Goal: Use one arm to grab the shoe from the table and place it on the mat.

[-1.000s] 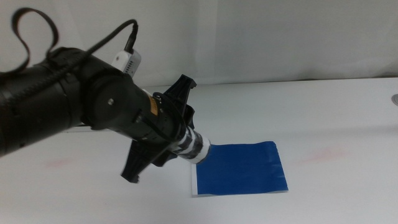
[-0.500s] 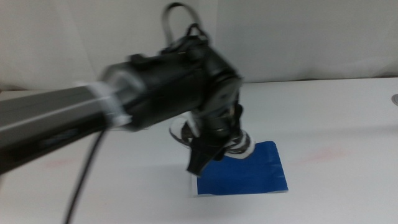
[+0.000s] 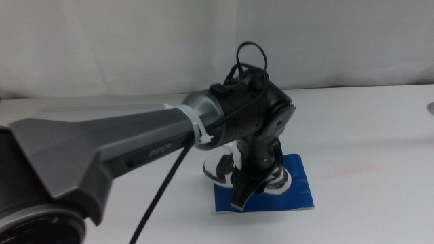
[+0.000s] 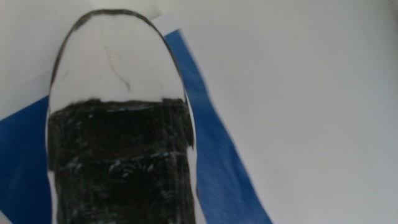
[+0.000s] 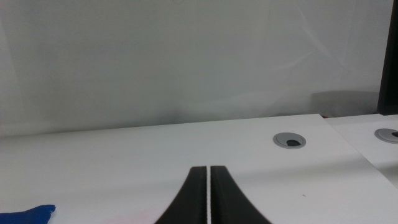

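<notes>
Next, my left gripper lets go of the shoe across the middle of the dark blue mat (image 3: 273,181).
The left arm (image 3: 135,146), thick grey and black with a white zip tie, reaches in from the left over the mat (image 3: 298,193). Its gripper (image 3: 249,181) points down and is shut on the shoe (image 3: 218,168), a white sneaker with black panels. The shoe sits low over the dark blue mat's left half; I cannot tell whether it touches. In the left wrist view the shoe (image 4: 115,59) fills much of the picture's left half, white toe cap and black panel, with the mat (image 4: 217,155) beneath; the jaws are hidden. The right gripper (image 5: 208,186) is shut and empty, away from the mat.
The white table (image 3: 366,129) spreads around the mat. A cable hole shows at its right edge (image 3: 430,107). The right wrist view shows two round grey cable holes (image 5: 289,140) and a corner of the mat (image 5: 28,214).
The left arm has swung right and down with the shoe, from left of the mat to over its left half. The shoe now sits low over the mat.
</notes>
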